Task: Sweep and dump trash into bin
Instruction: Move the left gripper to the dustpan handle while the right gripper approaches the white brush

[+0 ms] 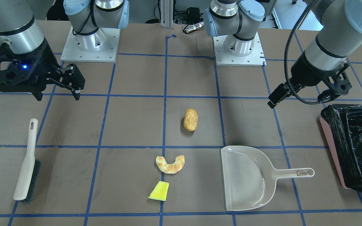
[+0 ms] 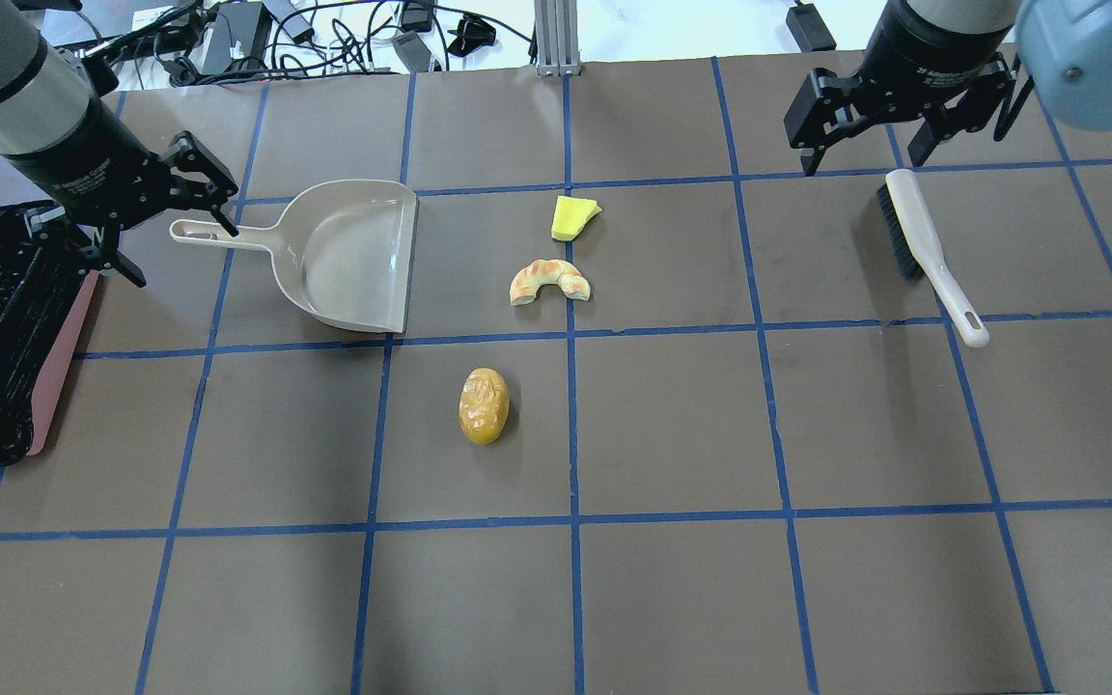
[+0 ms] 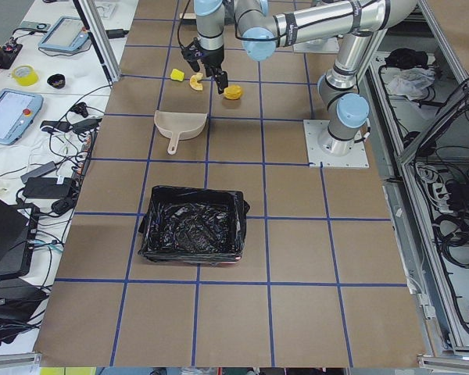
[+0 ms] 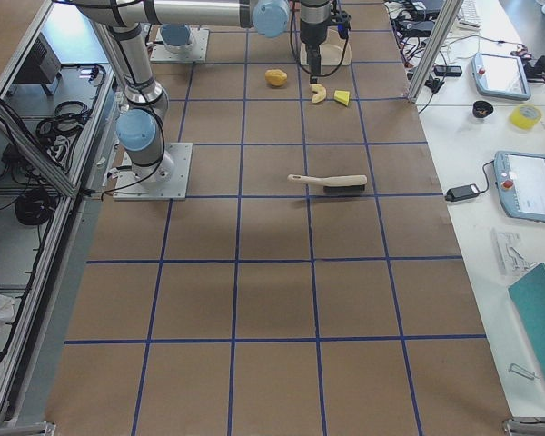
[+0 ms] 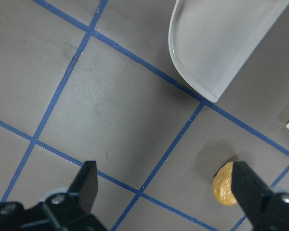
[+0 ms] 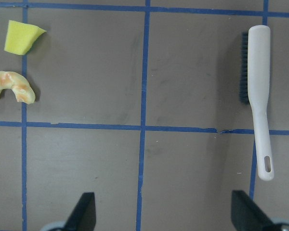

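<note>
My left gripper will move to the beige dustpan next and close on the handle's middle (image 1: 293,173), between the long hole in the handle and the pan.
The trash lies mid-table: a golden-brown bread roll (image 1: 190,119) (image 2: 485,405) (image 5: 225,184), a tan croissant (image 1: 170,164) (image 2: 549,282) (image 6: 12,85) and a yellow sponge wedge (image 1: 159,191) (image 2: 573,216) (image 6: 22,36). The pink bin (image 1: 331,147) (image 2: 59,357) with its black bag stands at the robot's left table end. My left gripper (image 2: 185,257) (image 1: 300,97) (image 5: 166,192) is open and empty, raised near the dustpan handle and the bin. My right gripper (image 2: 863,164) (image 1: 58,98) (image 6: 164,216) is open and empty, raised beside the brush.
A beige dustpan (image 1: 247,179) (image 2: 353,256) (image 5: 221,43) lies between the trash and the bin, handle toward the bin. A white hand brush (image 1: 27,163) (image 2: 928,251) (image 6: 257,91) lies on the robot's right. Blue tape lines grid the brown table.
</note>
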